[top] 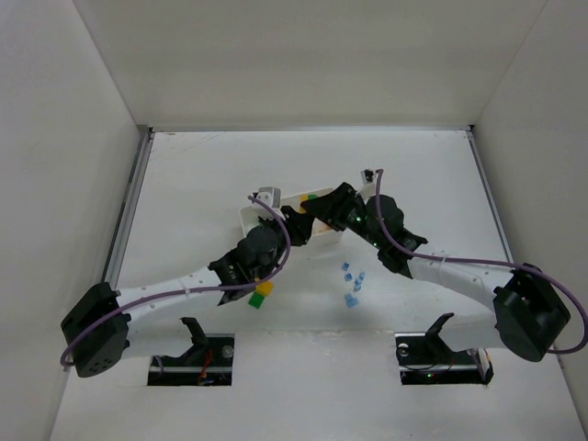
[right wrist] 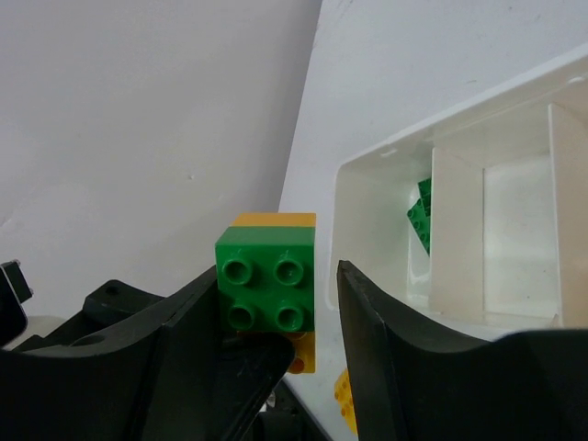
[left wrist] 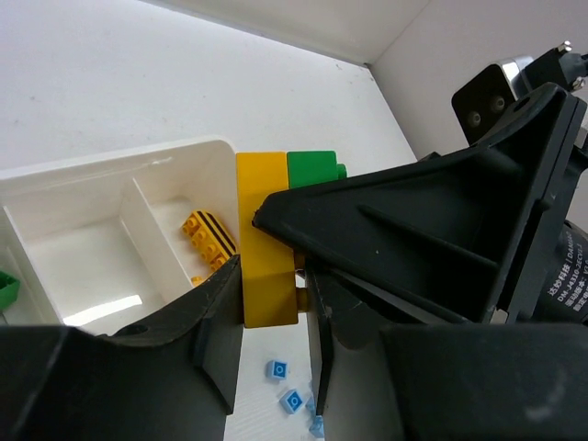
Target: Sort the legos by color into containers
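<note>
Next, my left gripper lets go of the yellow brick against the yellow-orange bricks in the white tray's end compartment (top: 321, 212) (left wrist: 199, 217).
The white tray (top: 246, 214) sits mid-table, and both grippers meet above its right part. My left gripper (left wrist: 273, 296) is shut on a yellow brick (left wrist: 266, 239) that has a green brick (left wrist: 312, 165) stuck to it. My right gripper (right wrist: 276, 276) is open around that green brick (right wrist: 268, 289): one finger touches it, and the other stands a small gap away. In the tray (left wrist: 110, 175), yellow-orange bricks (left wrist: 208, 239) lie in one end compartment, green pieces (right wrist: 421, 216) in the other end, and the middle is bare. Pale blue bricks (top: 351, 278) lie on the table to the right.
A loose yellow brick (top: 265, 288) and a green one (top: 256, 299) lie on the table under the left arm. A few of the blue bricks show below the left jaws (left wrist: 278, 369). White walls enclose the table on three sides.
</note>
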You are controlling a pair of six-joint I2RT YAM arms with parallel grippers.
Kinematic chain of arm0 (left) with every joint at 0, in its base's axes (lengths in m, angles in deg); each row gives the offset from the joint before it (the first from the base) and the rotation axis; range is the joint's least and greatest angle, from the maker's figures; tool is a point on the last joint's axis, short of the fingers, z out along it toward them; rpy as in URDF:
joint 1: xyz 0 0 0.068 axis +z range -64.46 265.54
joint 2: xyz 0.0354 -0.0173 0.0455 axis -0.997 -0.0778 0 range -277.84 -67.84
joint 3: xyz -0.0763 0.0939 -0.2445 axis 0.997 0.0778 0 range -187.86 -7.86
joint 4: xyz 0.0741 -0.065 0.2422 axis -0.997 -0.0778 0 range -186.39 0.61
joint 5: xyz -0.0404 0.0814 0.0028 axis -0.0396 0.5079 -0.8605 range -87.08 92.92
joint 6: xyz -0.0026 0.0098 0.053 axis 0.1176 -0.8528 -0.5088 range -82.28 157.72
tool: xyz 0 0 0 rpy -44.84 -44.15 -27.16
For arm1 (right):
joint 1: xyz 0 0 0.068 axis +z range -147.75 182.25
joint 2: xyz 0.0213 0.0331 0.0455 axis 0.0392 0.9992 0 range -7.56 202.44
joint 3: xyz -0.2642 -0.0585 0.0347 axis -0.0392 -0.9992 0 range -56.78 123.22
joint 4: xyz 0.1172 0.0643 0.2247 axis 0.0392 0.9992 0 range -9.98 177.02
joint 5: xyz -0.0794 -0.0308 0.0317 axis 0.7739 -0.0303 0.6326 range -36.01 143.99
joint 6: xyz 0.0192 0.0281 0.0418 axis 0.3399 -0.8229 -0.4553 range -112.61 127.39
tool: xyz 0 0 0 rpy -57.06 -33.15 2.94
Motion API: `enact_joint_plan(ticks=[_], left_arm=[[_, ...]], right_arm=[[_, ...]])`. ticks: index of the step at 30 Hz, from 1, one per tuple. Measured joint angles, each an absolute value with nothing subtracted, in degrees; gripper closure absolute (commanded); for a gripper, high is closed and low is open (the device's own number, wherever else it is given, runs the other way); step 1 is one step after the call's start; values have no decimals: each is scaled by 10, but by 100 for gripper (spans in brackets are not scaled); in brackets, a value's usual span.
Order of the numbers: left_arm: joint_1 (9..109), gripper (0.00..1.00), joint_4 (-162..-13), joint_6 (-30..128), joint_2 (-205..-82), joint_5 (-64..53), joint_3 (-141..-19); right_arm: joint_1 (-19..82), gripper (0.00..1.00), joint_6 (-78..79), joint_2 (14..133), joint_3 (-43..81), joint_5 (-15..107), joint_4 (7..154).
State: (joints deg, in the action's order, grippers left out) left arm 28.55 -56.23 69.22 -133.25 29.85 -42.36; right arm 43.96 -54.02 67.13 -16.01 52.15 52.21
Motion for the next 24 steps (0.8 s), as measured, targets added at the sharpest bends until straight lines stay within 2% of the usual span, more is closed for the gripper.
enact_joint_plan(ticks=[7, 24], left_arm=[[285, 88, -563, 692, -1322, 302, -416], [277, 88, -589, 690, -1310, 302, -409]], right_arm=[[434, 35, -534, 663, -169, 521, 525], [412, 48, -496, 631, -175, 514, 544]])
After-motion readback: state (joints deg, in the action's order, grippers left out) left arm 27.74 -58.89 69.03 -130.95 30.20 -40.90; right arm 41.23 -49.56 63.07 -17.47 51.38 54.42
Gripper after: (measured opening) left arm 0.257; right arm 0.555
